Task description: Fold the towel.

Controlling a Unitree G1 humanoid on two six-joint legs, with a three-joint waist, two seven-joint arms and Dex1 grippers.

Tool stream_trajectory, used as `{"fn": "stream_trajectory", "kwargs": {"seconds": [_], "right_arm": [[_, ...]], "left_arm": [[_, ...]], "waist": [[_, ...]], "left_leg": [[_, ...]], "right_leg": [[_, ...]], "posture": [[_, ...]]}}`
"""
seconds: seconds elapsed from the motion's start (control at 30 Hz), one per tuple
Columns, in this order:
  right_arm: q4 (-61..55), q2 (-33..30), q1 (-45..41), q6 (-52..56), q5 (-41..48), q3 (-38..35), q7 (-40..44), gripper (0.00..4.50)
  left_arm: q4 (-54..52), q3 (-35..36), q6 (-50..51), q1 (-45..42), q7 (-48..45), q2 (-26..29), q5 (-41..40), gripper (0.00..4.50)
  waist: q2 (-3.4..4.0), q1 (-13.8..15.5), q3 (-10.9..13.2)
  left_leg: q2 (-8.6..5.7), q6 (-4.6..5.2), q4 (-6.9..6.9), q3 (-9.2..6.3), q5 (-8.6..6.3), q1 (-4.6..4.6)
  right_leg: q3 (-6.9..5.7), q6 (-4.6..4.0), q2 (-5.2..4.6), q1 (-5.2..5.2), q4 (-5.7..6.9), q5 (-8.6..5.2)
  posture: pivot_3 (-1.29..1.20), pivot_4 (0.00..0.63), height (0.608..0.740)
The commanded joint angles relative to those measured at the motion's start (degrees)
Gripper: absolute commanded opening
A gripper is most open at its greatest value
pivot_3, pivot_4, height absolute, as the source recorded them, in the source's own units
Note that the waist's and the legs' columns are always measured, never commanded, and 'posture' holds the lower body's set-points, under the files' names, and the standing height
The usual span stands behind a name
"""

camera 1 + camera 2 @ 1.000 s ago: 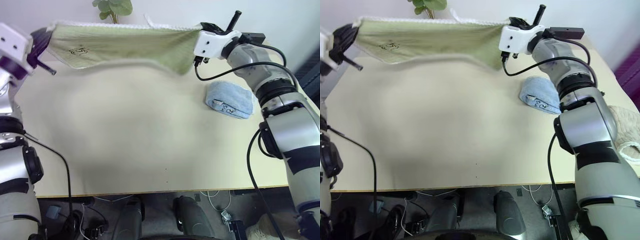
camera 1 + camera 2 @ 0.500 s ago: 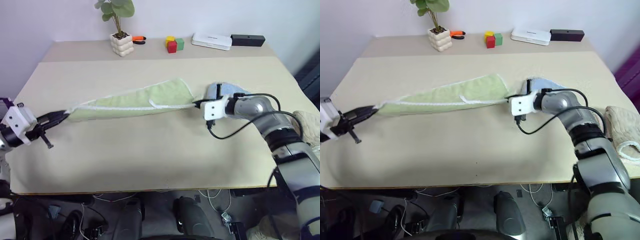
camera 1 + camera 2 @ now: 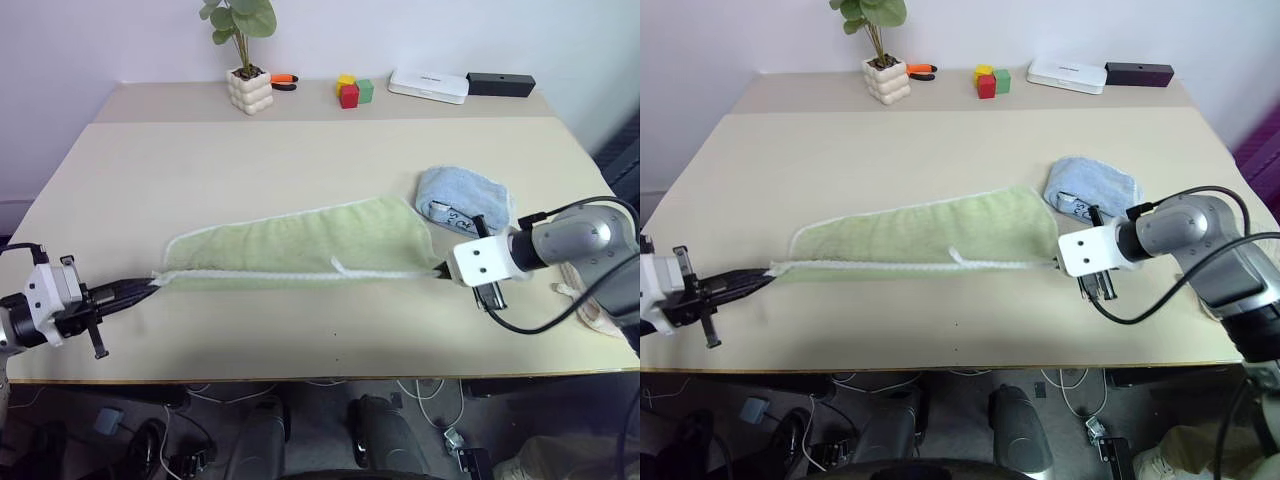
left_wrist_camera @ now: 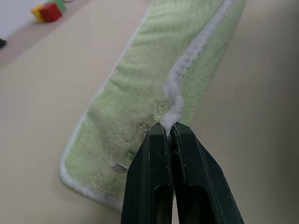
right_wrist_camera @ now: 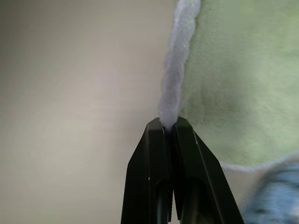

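Next, my right gripper lets go of the towel's near edge on the green cloth (image 3: 415,231) (image 5: 252,137) just in front of the light blue towel. That edge is now low over the table.
The towel (image 3: 300,245), light green with a white stitched edge, lies stretched across the middle of the table, not yet folded, a small white loop on its near edge, which the grippers hold just up off the table. My left gripper (image 3: 152,283) is shut on the towel's near-left corner, low over the table; in the left wrist view its fingers (image 4: 187,154) pinch the white edging (image 4: 170,122). My right gripper (image 3: 440,270) is shut on the near-right corner; in the right wrist view its fingers (image 5: 189,149) clamp the white edging (image 5: 169,116).
A light blue folded towel (image 3: 462,200) lies just behind the right gripper. A cream towel (image 3: 590,300) sits at the table's right edge. At the back stand a potted plant (image 3: 247,85), coloured blocks (image 3: 350,90), a white box (image 3: 428,85) and a black box (image 3: 500,84).
Both grippers came down and back toward the near edge with the towel. It was held up in the air, then swept down; now its far part lies flat on the table, the near edge still held.
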Motion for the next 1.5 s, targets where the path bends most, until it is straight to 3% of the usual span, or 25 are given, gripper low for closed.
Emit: {"fn": "stream_trajectory", "kwargs": {"seconds": [0.03, 0.2, 0.43, 0.87, 1.07, 1.5], "right_arm": [[-7.76, -3.34, 2.67, 6.85, 5.65, -4.29, 3.11, 0.03], [-13.50, -5.91, 8.82, 12.27, 8.94, -6.48, 4.22, 0.03], [-12.83, -4.53, 9.88, 12.50, 6.47, -5.99, 1.60, 0.03], [13.84, 12.25, -11.81, -5.10, -9.71, 4.53, -6.90, 0.03], [23.86, 17.48, -16.89, -11.54, -13.73, 5.04, -11.97, 0.03], [32.97, 21.30, -20.92, -17.90, -17.89, 5.47, -15.87, 0.03]], "left_arm": [[-3.35, 1.53, 0.76, 1.92, -0.38, -0.48, -1.02, 0.00], [-5.49, 1.41, 2.25, 3.51, -0.81, -1.02, -1.38, 0.00], [-6.05, 2.77, 3.54, 3.67, -0.47, -0.82, -1.46, 0.00], [3.72, 0.19, 2.77, -9.75, 2.37, -1.58, 1.37, 0.00], [10.26, -0.73, -0.43, -14.71, 4.68, -3.17, 4.58, 0.00], [24.27, -5.13, -9.05, -23.37, 8.53, -6.55, 11.41, 0.00]], "waist": [[0.01, 0.01, -0.01], [-0.02, 0.08, -0.02], [-0.02, 0.16, -0.02], [-0.05, -0.14, -0.04], [-0.04, -0.03, -0.03], [-0.04, -0.15, -0.03]], "left_leg": [[0.01, 0.00, 0.00, 0.00, 0.00, 0.01], [0.03, -0.01, 0.00, 0.02, -0.01, 0.17], [0.03, 0.00, -0.03, 0.08, -0.03, 0.32], [0.03, 0.00, -0.14, 0.12, -0.03, 0.45], [0.02, 0.00, -0.16, 0.12, -0.03, 0.45], [0.02, 0.01, -0.15, 0.07, -0.02, 0.47]], "right_leg": [[0.00, 0.00, 0.00, 0.02, -0.01, 0.00], [-0.05, -0.20, 0.00, 0.23, -0.16, -0.08], [-0.05, -0.31, -0.06, 0.41, -0.33, -0.12], [-0.06, -0.17, 0.01, 0.47, -0.33, 0.01], [-0.06, -0.11, 0.00, 0.47, -0.32, 0.04], [-0.06, -0.06, 0.06, 0.48, -0.24, 0.07]], "posture": [[0.00, 0.150, 0.740], [0.00, 0.150, 0.740], [0.00, 0.150, 0.740], [0.00, 0.150, 0.740], [0.00, 0.150, 0.740], [0.00, 0.150, 0.740]]}}
